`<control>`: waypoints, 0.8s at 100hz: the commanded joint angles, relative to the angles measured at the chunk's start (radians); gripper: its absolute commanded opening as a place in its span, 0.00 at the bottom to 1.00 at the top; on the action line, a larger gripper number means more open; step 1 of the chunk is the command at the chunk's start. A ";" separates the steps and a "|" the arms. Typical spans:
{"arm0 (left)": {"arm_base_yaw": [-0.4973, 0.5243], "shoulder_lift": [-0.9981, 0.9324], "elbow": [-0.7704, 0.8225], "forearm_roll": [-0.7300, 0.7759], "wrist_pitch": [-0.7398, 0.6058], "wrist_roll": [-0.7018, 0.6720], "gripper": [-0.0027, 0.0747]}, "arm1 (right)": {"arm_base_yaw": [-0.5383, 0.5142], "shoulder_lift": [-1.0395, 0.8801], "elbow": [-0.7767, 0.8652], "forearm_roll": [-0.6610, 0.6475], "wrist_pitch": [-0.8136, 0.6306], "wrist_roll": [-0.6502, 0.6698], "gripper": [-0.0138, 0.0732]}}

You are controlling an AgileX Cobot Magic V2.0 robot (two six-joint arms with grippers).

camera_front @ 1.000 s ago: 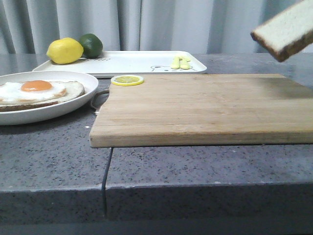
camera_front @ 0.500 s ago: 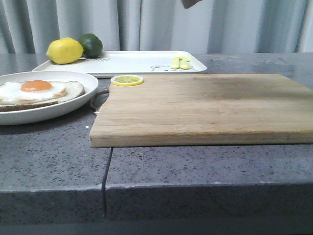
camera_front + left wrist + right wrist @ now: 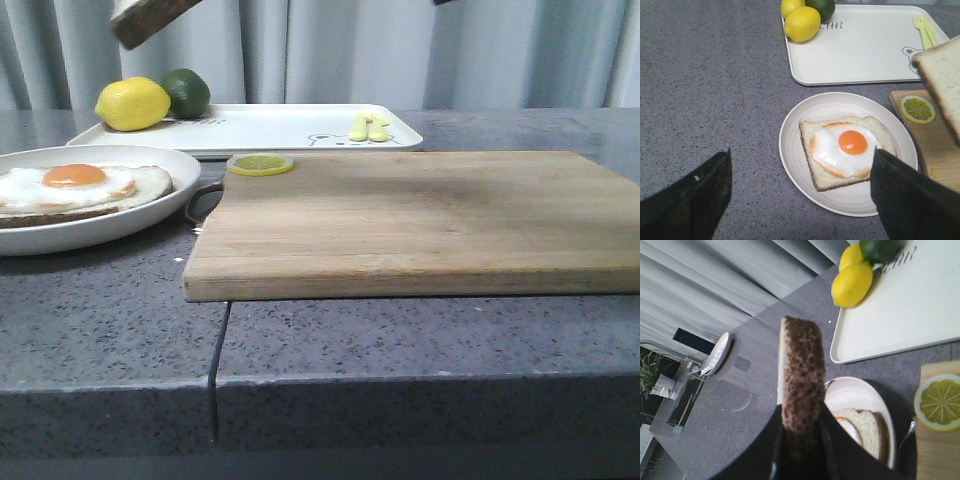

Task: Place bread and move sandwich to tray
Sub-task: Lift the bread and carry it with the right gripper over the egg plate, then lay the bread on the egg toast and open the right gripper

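Observation:
Next, my right gripper releases the bread, now hanging high above the plate, on top of the egg-topped slice on the round white plate [image 3: 80,166] [image 3: 850,430].
My right gripper [image 3: 802,426] is shut on the bread [image 3: 800,365], gripping it edge-on by its brown crust. In the front view the bread [image 3: 150,18] hangs high at the far left, above the round white plate [image 3: 120,225]. The plate holds an egg-topped slice [image 3: 75,185] with no slice on top. My left gripper [image 3: 800,197] is open and empty, hovering over the counter at the near side of the plate [image 3: 795,150]; the bread [image 3: 942,80] shows beside it. The white tray [image 3: 270,125] lies behind the plate.
A wooden cutting board [image 3: 420,220] fills the middle and right, with a lemon slice [image 3: 260,163] at its far left corner. A lemon [image 3: 132,104] and an avocado [image 3: 187,92] sit on the tray's left end, a yellow fork [image 3: 368,127] on its right.
The bread has travelled from the upper right of the front view across the top to the upper left, above the plate. The plate, board and tray have not moved.

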 commanded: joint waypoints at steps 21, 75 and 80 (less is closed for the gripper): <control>-0.005 0.006 -0.033 -0.010 -0.066 -0.002 0.72 | 0.140 0.148 -0.157 0.071 -0.127 0.146 0.04; -0.005 0.006 -0.033 -0.010 -0.066 -0.002 0.72 | 0.231 0.315 -0.276 0.071 -0.185 0.169 0.04; -0.005 0.006 -0.033 -0.010 -0.066 -0.002 0.72 | 0.231 0.320 -0.276 0.071 -0.194 0.169 0.04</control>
